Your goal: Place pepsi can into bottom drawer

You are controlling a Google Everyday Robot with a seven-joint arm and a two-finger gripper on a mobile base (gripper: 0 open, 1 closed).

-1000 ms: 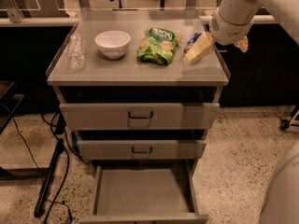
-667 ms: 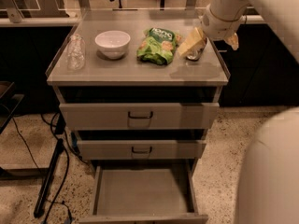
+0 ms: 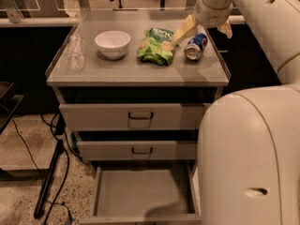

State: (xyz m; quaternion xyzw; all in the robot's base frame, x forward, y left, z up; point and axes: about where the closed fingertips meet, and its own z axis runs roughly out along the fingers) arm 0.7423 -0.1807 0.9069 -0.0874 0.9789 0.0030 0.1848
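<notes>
My gripper will grip the blue body of the pepsi can (image 3: 197,43) just behind its silver end, beside the green chip bag.
The pepsi can (image 3: 194,46), blue with a silver end towards me, lies on its side on the cabinet top (image 3: 131,71) at the right, next to the chip bag. My gripper (image 3: 205,31) hangs just above and behind the can, its yellowish fingers (image 3: 183,29) spread apart to either side, holding nothing. The bottom drawer (image 3: 140,193) is pulled out below, with a flat grey inside and nothing in it.
A green chip bag (image 3: 155,46), a white bowl (image 3: 112,43) and a clear plastic bottle lying on its side are on the cabinet top. The two upper drawers (image 3: 140,117) are closed. My white arm (image 3: 248,139) fills the right side. Cables lie on the floor at left.
The gripper has moved back at the right of the cabinet top, and the can now shows lying on its side below it. My arm now covers more of the right.
</notes>
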